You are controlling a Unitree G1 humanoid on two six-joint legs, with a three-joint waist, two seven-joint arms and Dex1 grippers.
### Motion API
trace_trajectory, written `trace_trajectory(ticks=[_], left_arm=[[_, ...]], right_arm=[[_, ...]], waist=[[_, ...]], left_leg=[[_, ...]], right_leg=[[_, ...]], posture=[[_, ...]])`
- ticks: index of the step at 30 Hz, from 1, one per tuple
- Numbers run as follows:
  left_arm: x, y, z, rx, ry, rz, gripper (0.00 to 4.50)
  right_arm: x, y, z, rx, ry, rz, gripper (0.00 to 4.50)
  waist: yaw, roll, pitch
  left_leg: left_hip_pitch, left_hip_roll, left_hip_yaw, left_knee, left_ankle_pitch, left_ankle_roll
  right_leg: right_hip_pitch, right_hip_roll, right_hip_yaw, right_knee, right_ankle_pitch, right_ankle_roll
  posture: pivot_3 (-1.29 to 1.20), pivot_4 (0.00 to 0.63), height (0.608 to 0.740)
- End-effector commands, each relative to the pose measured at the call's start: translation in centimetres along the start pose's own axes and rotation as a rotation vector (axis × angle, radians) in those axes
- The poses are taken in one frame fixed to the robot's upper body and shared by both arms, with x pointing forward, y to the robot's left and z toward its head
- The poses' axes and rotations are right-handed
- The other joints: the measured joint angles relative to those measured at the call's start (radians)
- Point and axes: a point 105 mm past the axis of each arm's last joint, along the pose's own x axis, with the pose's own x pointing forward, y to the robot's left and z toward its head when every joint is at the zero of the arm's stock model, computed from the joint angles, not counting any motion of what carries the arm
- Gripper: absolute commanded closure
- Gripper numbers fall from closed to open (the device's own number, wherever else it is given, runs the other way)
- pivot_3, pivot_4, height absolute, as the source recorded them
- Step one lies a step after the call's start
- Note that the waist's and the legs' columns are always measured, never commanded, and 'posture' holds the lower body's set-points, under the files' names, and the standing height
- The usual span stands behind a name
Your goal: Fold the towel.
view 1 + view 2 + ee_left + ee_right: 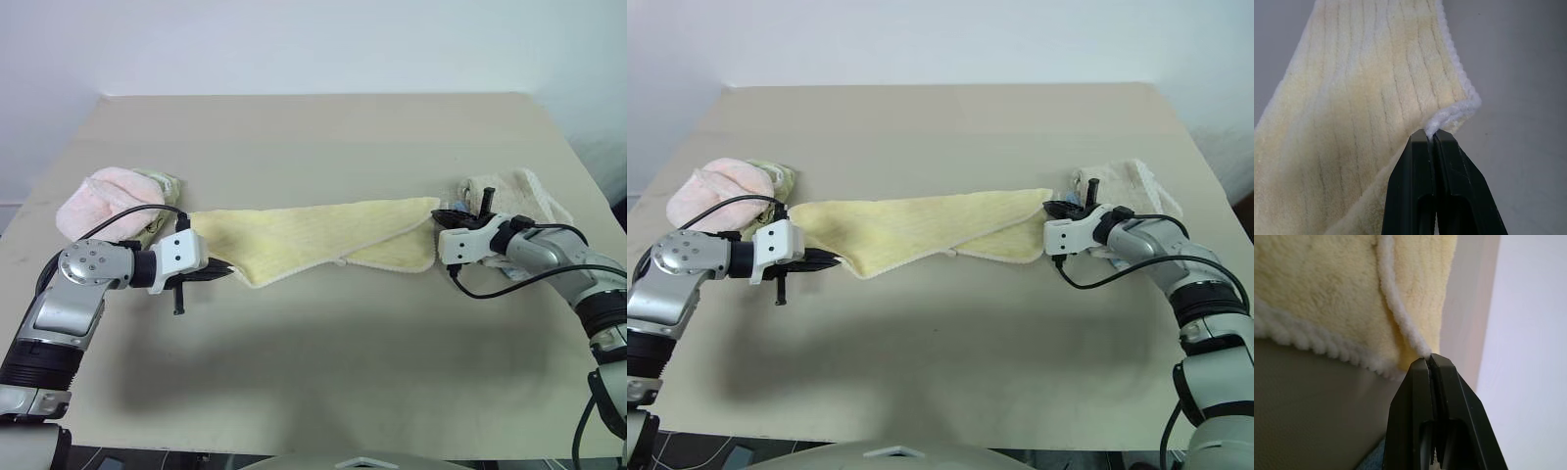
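Next, my right gripper will lose the end of the towel whose doubled flap slants toward it as both arms lift, and will then need to take that end's loose corner (428, 267) from the table while my left gripper holds.
The pale yellow towel (313, 235) hangs stretched between my two grippers above the table (323, 137), partly doubled over, and casts a shadow on the tabletop below it. My left gripper (227, 272) is shut on the towel's left corner; in the left wrist view the white hem is pinched at the fingertips (1432, 134). At the towel's right end, my right gripper (441, 215) is shut on it, with the corded edge caught at its tips (1428, 357). A small white tag (340, 262) dangles from the lower edge.
A pink fluffy towel (98, 201) lies bunched at the table's left side behind my left arm. A beige cream towel (519, 191) lies at the right side behind my right gripper. A pale wall rises beyond the table's far edge.
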Motion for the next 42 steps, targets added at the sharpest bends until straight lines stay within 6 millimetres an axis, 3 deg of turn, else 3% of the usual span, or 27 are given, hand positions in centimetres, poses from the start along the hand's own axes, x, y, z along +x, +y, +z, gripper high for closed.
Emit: trace_trajectory(ticks=[1,5,12,14,17,20,22,25,28,35,38,42], left_arm=[[-2.2,4.3,2.6,0.024,-0.124,0.24,4.5],[-5.2,10.3,5.1,-0.057,-0.297,0.585,4.5],[-8.2,15.4,7.9,-0.092,-0.429,0.868,4.5],[-10.4,17.5,9.4,-0.146,-0.535,0.993,4.5],[-12.5,18.8,10.3,-0.188,-0.608,1.064,4.5],[-13.3,18.7,10.0,-0.161,-0.587,1.043,4.5],[-13.0,17.6,9.4,-0.155,-0.561,0.965,4.5],[-11.2,14.2,7.6,-0.189,-0.501,0.753,4.5],[-9.8,12.8,7.5,-0.207,-0.495,0.696,4.5],[-7.3,10.8,7.1,-0.233,-0.421,0.566,4.5],[-6.8,10.8,6.8,-0.23,-0.397,0.565,4.5],[-5.8,10.2,7.1,-0.228,-0.398,0.521,4.5]], right_arm=[[-0.6,-2.7,0.0,-0.021,-0.005,-0.085,4.45],[-1.6,-6.6,-1.2,0.072,0.031,-0.225,4.45],[-3.9,-13.5,-2.9,0.22,0.075,-0.431,4.45],[-5.5,-16.8,-3.6,0.258,0.083,-0.529,4.45],[-7.6,-19.8,-4.0,0.296,0.077,-0.607,4.45],[-9.5,-21.1,-4.1,0.349,0.044,-0.625,4.45],[-9.9,-20.3,-3.5,0.398,-0.002,-0.557,4.45],[-9.6,-16.0,-1.8,0.506,-0.08,-0.348,4.45],[-8.5,-13.2,-0.9,0.578,-0.1,-0.262,4.45],[-3.4,-8.5,2.8,0.649,-0.183,-0.139,4.45],[-1.1,-7.8,5.5,0.694,-0.273,-0.094,3.9],[1.7,-6.7,8.5,0.657,-0.351,-0.022,2.54]], waist=[[0.001,0.0,0.0],[0.004,-0.001,0.001],[-0.002,-0.002,0.001],[0.0,-0.003,0.002],[0.0,-0.006,0.003],[-0.001,-0.006,0.003],[-0.002,-0.006,0.003],[-0.004,-0.006,0.003],[0.0,-0.006,0.004],[-0.001,-0.006,0.004],[-0.002,-0.007,0.004],[-0.001,-0.006,0.004]], left_leg=[[0.0,0.0,0.0,0.0,0.0,0.0],[0.0,0.0,0.0,0.002,0.001,-0.001],[0.0,0.0,0.002,0.002,0.002,-0.002],[0.0,0.0,0.002,0.002,0.003,-0.005],[-0.002,0.0,0.002,0.003,0.003,-0.005],[-0.002,0.0,0.003,0.002,0.002,-0.003],[-0.002,0.0,0.004,0.001,0.001,-0.002],[-0.002,0.0,0.005,0.002,0.0,0.0],[-0.002,-0.001,0.007,0.004,-0.001,0.001],[0.001,0.004,0.008,0.012,-0.003,0.004],[0.002,0.01,0.012,0.014,-0.003,0.003],[0.0,0.014,0.013,0.014,-0.001,0.0]], right_leg=[[0.0,0.0,0.0,0.0,0.0,0.0],[0.0,0.0,0.0,0.001,0.001,0.0],[0.001,0.0,0.001,-0.001,0.002,0.001],[0.001,0.0,0.001,-0.001,0.002,0.001],[-0.001,0.0,0.001,-0.001,0.003,0.003],[0.0,-0.001,0.001,-0.003,0.003,0.003],[-0.001,-0.001,0.001,-0.003,0.003,0.003],[0.0,-0.001,0.003,-0.004,0.003,0.003],[0.0,-0.001,0.005,-0.004,0.003,0.003],[0.004,0.005,0.009,-0.002,0.009,0.005],[0.004,0.011,0.011,-0.003,0.013,0.003],[0.0,0.015,0.012,-0.002,0.015,-0.001]], posture=[[0.0,0.15,0.731],[0.0,0.15,0.731],[0.0,0.15,0.731],[0.0,0.15,0.731],[0.0,0.15,0.731],[0.0,0.15,0.731],[0.0,0.15,0.731],[0.0,0.15,0.731],[0.0,0.15,0.731],[0.0,0.15,0.731],[0.0,0.15,0.731],[0.0,0.15,0.731]])
